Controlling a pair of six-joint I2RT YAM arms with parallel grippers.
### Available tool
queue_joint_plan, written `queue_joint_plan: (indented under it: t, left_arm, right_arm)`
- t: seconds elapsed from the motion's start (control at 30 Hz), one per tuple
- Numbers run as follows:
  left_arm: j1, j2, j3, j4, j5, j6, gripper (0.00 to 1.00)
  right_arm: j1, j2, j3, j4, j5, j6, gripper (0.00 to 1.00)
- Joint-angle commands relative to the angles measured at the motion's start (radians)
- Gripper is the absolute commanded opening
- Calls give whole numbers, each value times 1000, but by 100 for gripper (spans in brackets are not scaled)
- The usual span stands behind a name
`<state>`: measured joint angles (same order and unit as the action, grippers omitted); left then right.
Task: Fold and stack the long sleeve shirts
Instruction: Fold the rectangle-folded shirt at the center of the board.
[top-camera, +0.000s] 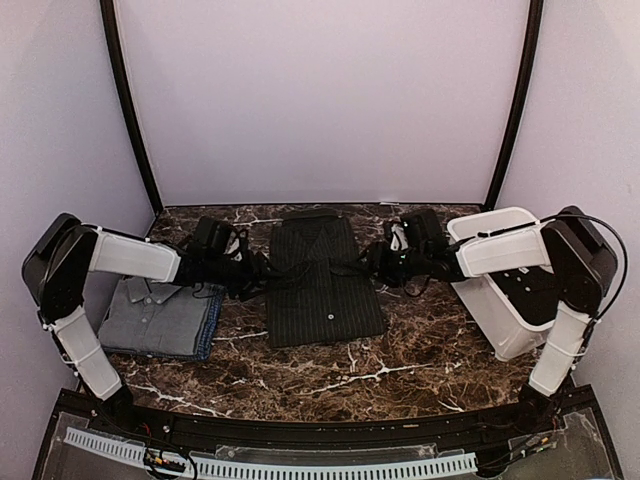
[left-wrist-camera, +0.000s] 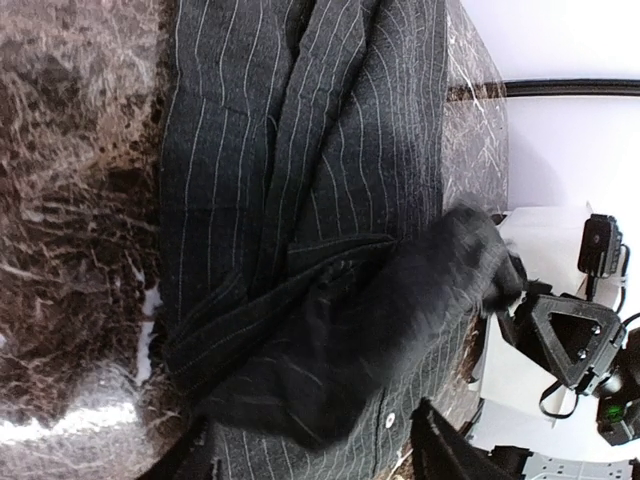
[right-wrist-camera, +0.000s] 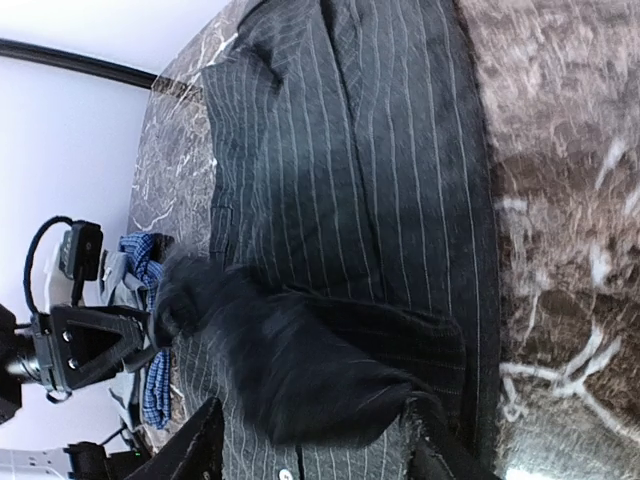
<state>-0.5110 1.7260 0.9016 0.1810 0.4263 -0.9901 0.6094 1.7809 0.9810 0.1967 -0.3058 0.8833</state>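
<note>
The band of cloth is bunched across the charcoal shirt, so the robot's left gripper will pinch its corner at the shirt's edge (left-wrist-camera: 187, 352) and straighten it before any further folding.
A charcoal pinstripe shirt (top-camera: 325, 310) lies flat at the table's middle, collar at the far end. A band of its cloth is bunched up across it between my two grippers, and is blurred in both wrist views. My left gripper (top-camera: 247, 272) is at the shirt's left edge. Its fingers (left-wrist-camera: 450, 455) stand wide apart around the bunched fold (left-wrist-camera: 380, 320). My right gripper (top-camera: 383, 262) is at the right edge. Its fingers (right-wrist-camera: 190, 450) are likewise spread around the fold (right-wrist-camera: 300, 370). A folded grey shirt (top-camera: 155, 315) lies on a blue one (top-camera: 210, 330) at the left.
A white plastic tub (top-camera: 505, 330) stands at the right under my right arm, and its wall shows in the left wrist view (left-wrist-camera: 540, 235). The dark marble table (top-camera: 330, 380) extends in front of the shirt. Black frame posts rise at both back corners.
</note>
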Motion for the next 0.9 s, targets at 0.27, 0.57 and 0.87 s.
queue_joint_plan:
  t: [0.27, 0.57, 0.87]
  left_arm:
    - [7, -156, 68, -165, -64, 246, 65]
    - [-59, -66, 80, -196, -33, 255, 15]
    - [-19, 158, 292, -242, -82, 328, 9]
  right_arm:
    - [91, -89, 85, -182, 199, -262, 68]
    - [165, 120, 272, -274, 194, -355, 27]
    - [104, 320, 499, -391, 225, -358, 23]
